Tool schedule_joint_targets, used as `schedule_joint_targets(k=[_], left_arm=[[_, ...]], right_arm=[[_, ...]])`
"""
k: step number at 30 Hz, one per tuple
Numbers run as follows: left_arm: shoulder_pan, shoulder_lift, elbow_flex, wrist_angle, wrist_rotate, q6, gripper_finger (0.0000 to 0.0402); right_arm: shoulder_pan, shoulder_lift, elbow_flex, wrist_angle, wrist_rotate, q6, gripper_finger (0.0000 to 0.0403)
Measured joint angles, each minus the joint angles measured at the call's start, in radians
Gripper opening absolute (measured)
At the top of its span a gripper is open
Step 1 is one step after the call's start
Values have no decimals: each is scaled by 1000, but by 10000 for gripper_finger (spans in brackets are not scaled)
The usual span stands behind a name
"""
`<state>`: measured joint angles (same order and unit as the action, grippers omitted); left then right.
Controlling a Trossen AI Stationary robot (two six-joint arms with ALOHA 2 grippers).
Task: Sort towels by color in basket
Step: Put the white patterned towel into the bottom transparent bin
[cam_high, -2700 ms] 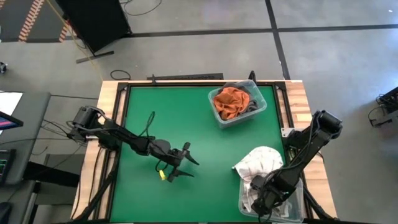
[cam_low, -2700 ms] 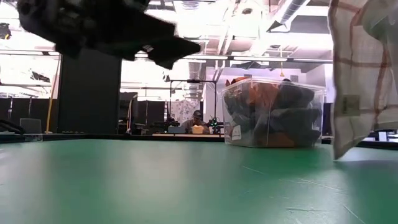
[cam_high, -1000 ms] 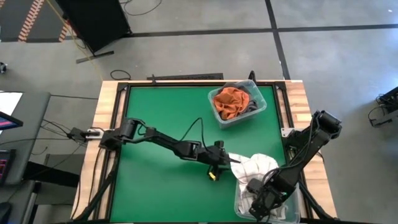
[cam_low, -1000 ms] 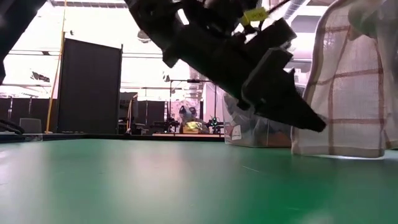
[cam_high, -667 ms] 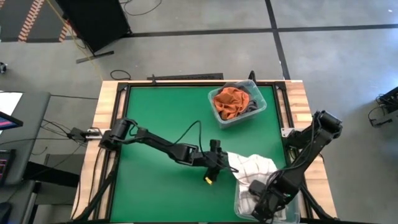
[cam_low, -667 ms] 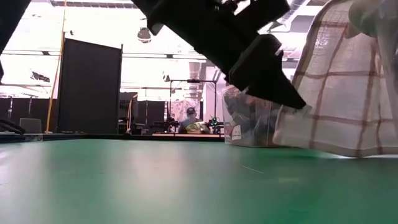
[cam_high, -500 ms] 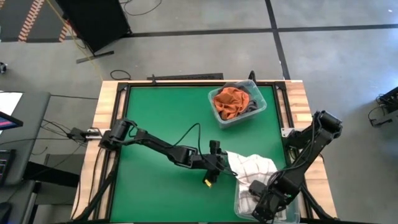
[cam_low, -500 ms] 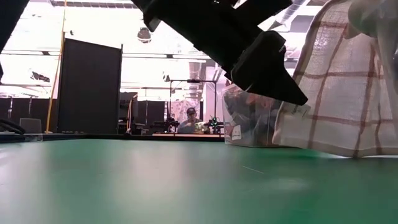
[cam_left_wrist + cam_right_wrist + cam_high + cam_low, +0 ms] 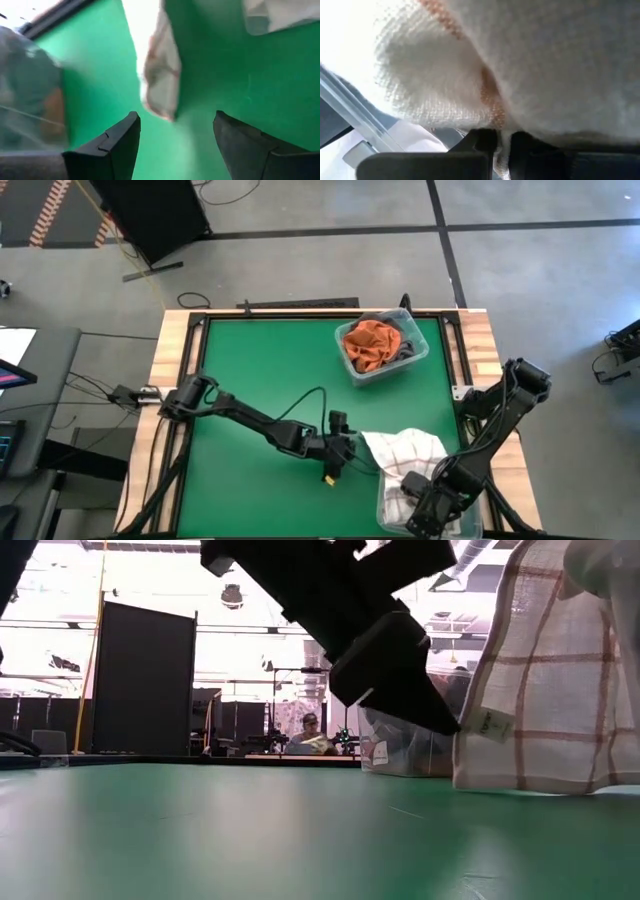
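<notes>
Next, my right gripper releases the grid towel, which hangs above the clear basket now, over the white cloth in the clear near basket (image 9: pixel 408 472).
A white towel with thin reddish grid lines (image 9: pixel 405 450) hangs from my right gripper (image 9: pixel 408 478), which is shut on it above the clear near-right basket (image 9: pixel 381 508). In the low view this towel (image 9: pixel 560 680) reaches down to the table. My left gripper (image 9: pixel 345 450) stands open just left of the towel. Its fingers (image 9: pixel 120 145) point at the towel's hanging edge (image 9: pixel 161 85) without touching it. A clear far basket (image 9: pixel 418 350) holds a rust orange towel (image 9: pixel 368 343) and a dark grey towel (image 9: pixel 400 340). My right gripper pinches a bunched fold of the grid towel (image 9: pixel 492 107) between its two fingers (image 9: pixel 485 140). The fingers slant steeply down. The cloth spreads over and around them and hides how many layers they have. The towel hangs slack, its lower hem (image 9: pixel 540 783) on the table.
White cloth (image 9: pixel 400 498) lies in the near-right basket under my right arm. The green table (image 9: pixel 270 370) has wooden side rails. A dark panel and a seated person show in the room beyond the far edge.
My left gripper has drawn back left, away from the grid towel, still open. The towel's lower left corner now reaches farther left, toward that gripper.
</notes>
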<state>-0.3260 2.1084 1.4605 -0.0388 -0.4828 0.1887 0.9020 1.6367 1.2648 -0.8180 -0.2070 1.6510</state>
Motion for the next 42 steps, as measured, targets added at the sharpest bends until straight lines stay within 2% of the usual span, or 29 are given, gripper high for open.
schedule_joint_targets(k=[3, 7, 9, 14, 18, 21, 30, 32, 35, 39, 42], left_arm=[[-7, -12, -1, 15, -46, 28, 240], [25, -15, 0, 120, -21, 53, 240], [52, -15, 0, 160, 43, 39, 240], [116, -15, 0, 216, 291, -34, 240], [145, -15, 0, 245, 387, -30, 240], [151, -14, 0, 274, 410, -13, 230], [151, -13, 0, 342, 435, 85, 136], [151, -13, 0, 361, 471, 104, 112], [151, -13, 0, 391, 515, 120, 75], [151, -13, 1, 395, 523, 148, 18], [151, -13, 1, 406, 523, 166, 4]], right_arm=[[1, 0, 0, 6, 0, 0, 56], [1, 0, 0, 13, 0, 0, 56], [1, 0, 0, 13, 0, 0, 56], [1, 0, 0, 13, 0, 1, 56], [1, 0, 0, 12, 0, -4, 56], [1, 0, 0, 12, -1, -15, 56], [-1, -26, 0, 11, -1, -22, 56], [-1, -39, 0, 11, 3, -22, 56], [-1, -60, 0, 11, 37, -23, 56], [-1, -76, 0, 6, 86, -44, 56], [-1, -78, 0, -17, 120, -57, 56]])
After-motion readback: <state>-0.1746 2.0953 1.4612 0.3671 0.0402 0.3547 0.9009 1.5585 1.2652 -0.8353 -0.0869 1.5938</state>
